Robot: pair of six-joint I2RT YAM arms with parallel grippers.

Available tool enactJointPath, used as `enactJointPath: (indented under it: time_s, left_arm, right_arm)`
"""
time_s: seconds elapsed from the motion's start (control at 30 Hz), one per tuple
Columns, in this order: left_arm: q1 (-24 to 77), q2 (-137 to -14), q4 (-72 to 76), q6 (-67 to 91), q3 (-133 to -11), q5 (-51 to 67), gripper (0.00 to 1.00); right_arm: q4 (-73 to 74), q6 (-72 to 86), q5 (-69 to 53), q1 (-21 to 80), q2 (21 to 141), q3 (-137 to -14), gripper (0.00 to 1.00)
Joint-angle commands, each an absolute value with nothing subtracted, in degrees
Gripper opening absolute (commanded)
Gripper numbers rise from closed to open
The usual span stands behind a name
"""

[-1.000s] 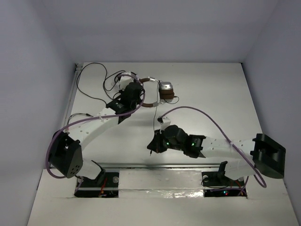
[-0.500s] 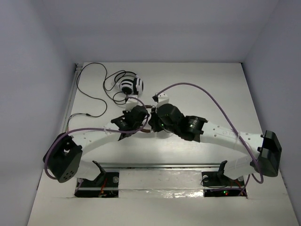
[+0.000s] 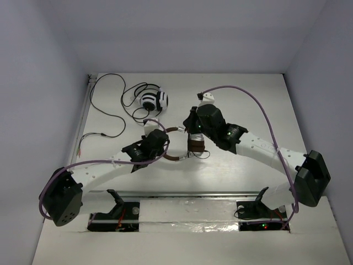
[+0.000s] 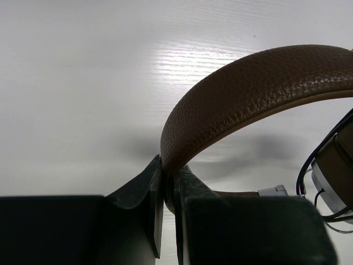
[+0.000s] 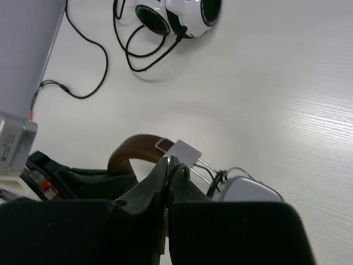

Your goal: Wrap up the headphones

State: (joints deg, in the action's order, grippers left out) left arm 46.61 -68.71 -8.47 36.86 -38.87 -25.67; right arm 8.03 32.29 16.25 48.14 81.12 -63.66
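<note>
I need to let go of the brown headphones with my left gripper on the middle of the table [image 3: 197, 137], diagonally in front of the striped headphones.
The headphones have a brown headband [image 3: 174, 158] and a silver earcup with a brown cushion [image 3: 194, 144]. They are held mid-table. My left gripper [image 3: 167, 147] is shut on the headband [image 4: 259, 83], its jaws [image 4: 168, 172] pinching the middle of the band's curve. My right gripper [image 3: 191, 127] sits just above the earcup. In the right wrist view it [image 5: 171, 163] is shut on a loop of the thin black cable [image 5: 183, 169], next to the silver slider plate [image 5: 185, 150] and earcup [image 5: 249, 191]. More cable turns lie by the earcup [image 4: 310, 165].
Black-and-white striped headphones [image 3: 154, 101] lie at the back left with their long black cable [image 3: 105, 113] trailing along the left wall. They also show in the right wrist view [image 5: 182, 11]. White walls close in the table on three sides.
My left gripper has carried the headphones from the back middle toward the near side. My right gripper has swung from the front up over the earcup, still gripping the cable.
</note>
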Motion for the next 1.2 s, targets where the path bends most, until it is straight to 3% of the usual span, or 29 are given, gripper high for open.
enactJointPath:
  time_s: [0.0, 0.23, 0.27, 0.83, 0.93, 1.03, 1.17]
  left_arm:
    - [47.9, -66.4, -7.3, 38.8, -38.4, -23.4, 0.00]
    - [48.4, -65.0, -7.7, 39.2, -38.7, -21.3, 0.00]
    - [48.4, -65.0, -7.9, 39.3, -38.8, -21.2, 0.00]
    - [49.5, -67.2, -9.0, 39.5, -41.8, -19.8, 0.00]
    - [49.5, -67.7, -9.1, 39.7, -41.9, -19.8, 0.00]
    - [49.5, -67.9, -8.9, 39.7, -42.0, -19.8, 0.00]
    - [50.0, -68.8, -9.0, 39.7, -42.4, -19.7, 0.00]
  right_arm:
    - [-1.0, 36.6, 15.4, 46.2, 82.3, -63.5, 0.00]
    - [-6.2, 44.6, 12.2, 40.4, 85.3, -59.9, 0.04]
    - [-7.9, 46.6, 11.8, 39.7, 85.3, -58.5, 0.09]
    - [-9.4, 49.7, 6.2, 35.6, 92.2, -57.9, 0.39]
    - [-9.8, 49.4, 5.3, 33.7, 93.0, -58.5, 0.51]
    - [-9.8, 49.0, 5.1, 32.3, 93.3, -59.1, 0.55]
    - [-8.6, 47.8, 2.4, 29.3, 95.0, -61.7, 0.68]
